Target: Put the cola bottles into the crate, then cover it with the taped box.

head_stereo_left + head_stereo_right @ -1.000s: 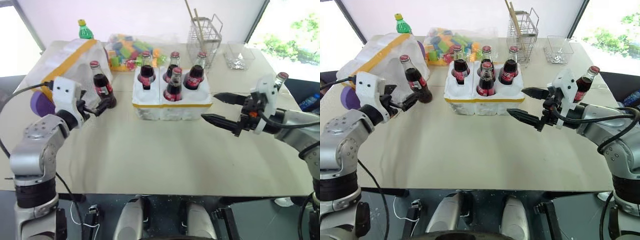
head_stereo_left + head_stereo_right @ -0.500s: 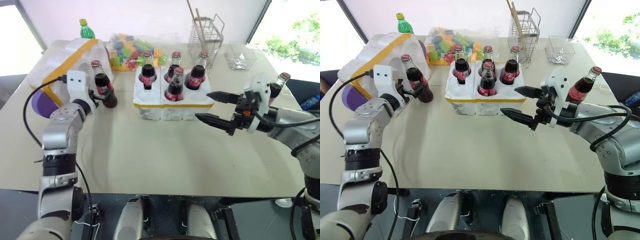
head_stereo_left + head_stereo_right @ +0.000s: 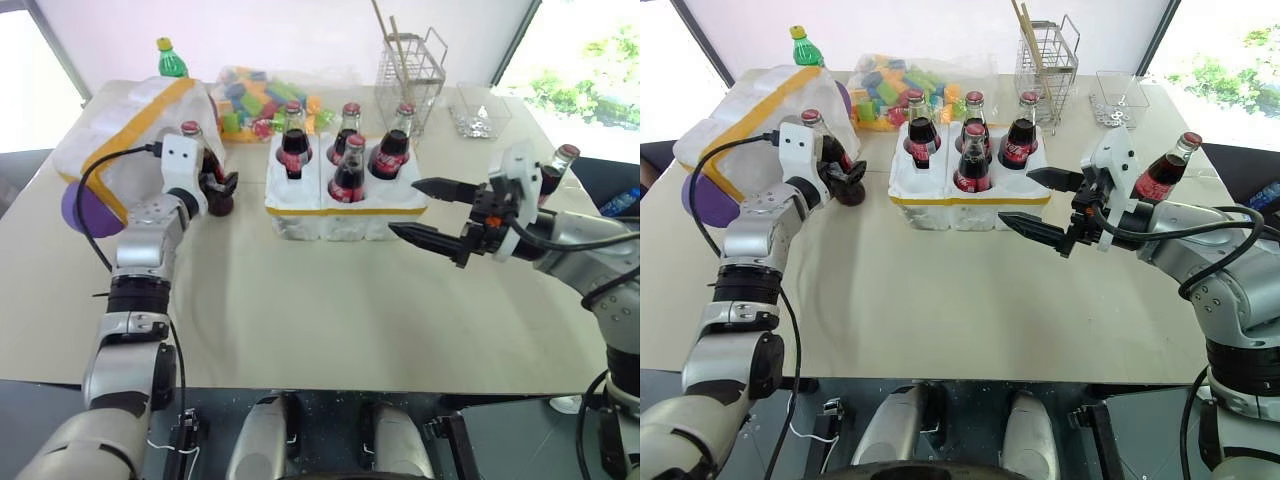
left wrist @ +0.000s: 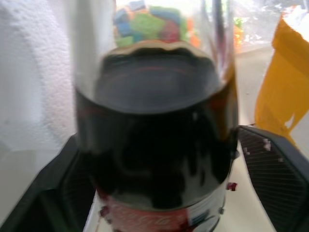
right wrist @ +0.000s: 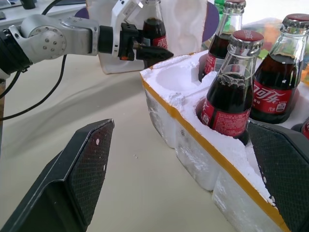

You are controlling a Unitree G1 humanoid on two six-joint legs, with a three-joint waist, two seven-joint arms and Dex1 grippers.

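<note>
Next, the left gripper releases the cola bottle in the crate's empty front hollow [image 3: 292, 192] nearest the taped box.
A cola bottle [image 3: 203, 165] stands on the table left of the crate [image 3: 300, 222], close to the taped box [image 3: 120, 130]. My left gripper [image 3: 215, 186] is open around this bottle's dark body [image 4: 154, 121], one pad on each side. Several cola bottles [image 3: 348, 172] stand upright in the crate's wells, and the front left well [image 5: 171, 79] is empty. My right gripper [image 3: 405, 207] hovers open just right of the crate's front corner, holding nothing. One more cola bottle [image 3: 553, 170] stands on the table behind my right wrist.
A green bottle [image 3: 170, 60] stands behind the taped box, whose purple disc [image 3: 80, 205] faces the left table edge. A bag of coloured blocks [image 3: 260, 95], a wire basket [image 3: 408, 70] and a clear tray [image 3: 478, 112] line the far edge.
My left gripper has reached forward to the lone bottle and put its open fingers around it. The right arm has moved slightly left toward the crate, open.
</note>
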